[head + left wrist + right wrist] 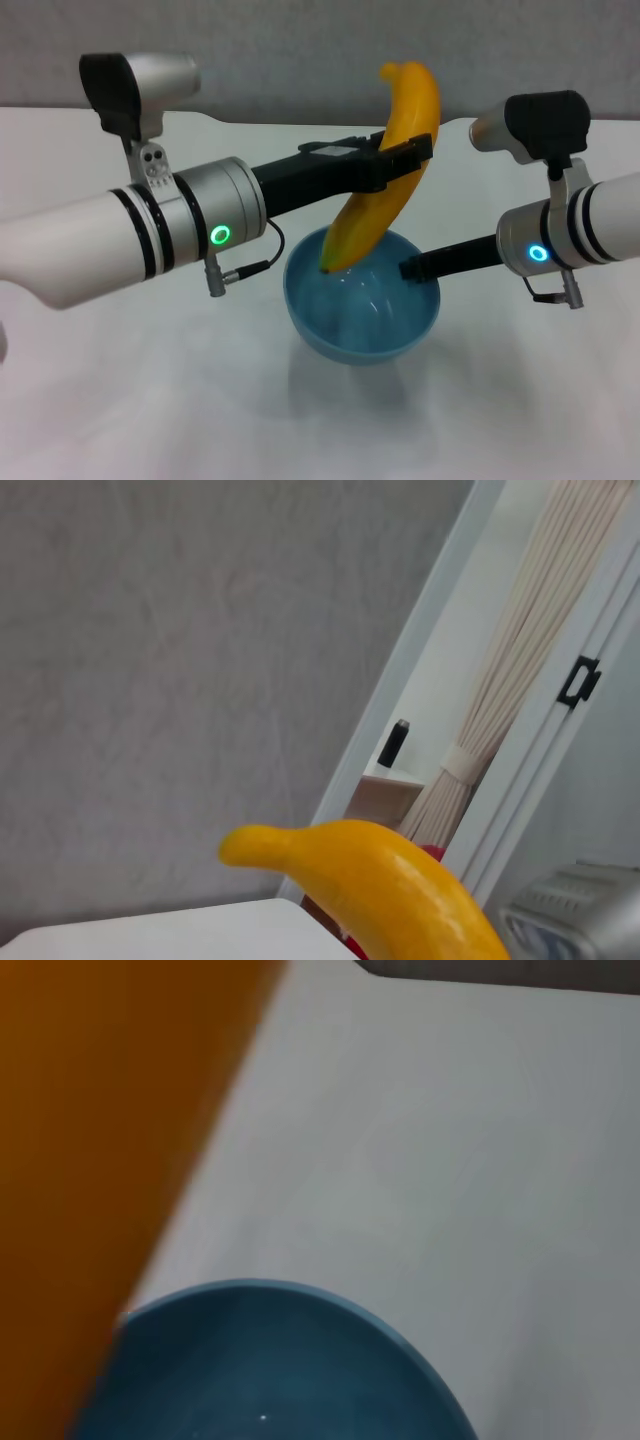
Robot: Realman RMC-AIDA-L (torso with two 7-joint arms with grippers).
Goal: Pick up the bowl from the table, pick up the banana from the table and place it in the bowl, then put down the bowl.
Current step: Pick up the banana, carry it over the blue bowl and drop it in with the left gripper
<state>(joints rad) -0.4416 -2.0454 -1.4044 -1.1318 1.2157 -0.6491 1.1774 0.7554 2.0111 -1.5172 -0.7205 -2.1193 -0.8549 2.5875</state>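
I should first lower the yellow banana into the light-blue bowl [377, 320] and then let go with my left gripper, and the banana's upper end will then stick out over the far rim.
My left gripper [408, 155] is shut on the yellow banana [388, 170], which hangs steeply tilted with its lower tip still above the light-blue bowl [362, 318]. My right gripper [412, 269] is shut on the bowl's right rim and holds it above the white table [120, 400]; a shadow lies under the bowl. The banana also shows in the left wrist view [390, 880] and as an orange mass in the right wrist view [100, 1160], beside the bowl [270, 1370].
The grey wall [300, 40] stands behind the table's far edge. In the left wrist view a beige curtain [520, 680] and a small dark bottle [394, 743] on a ledge stand far off.
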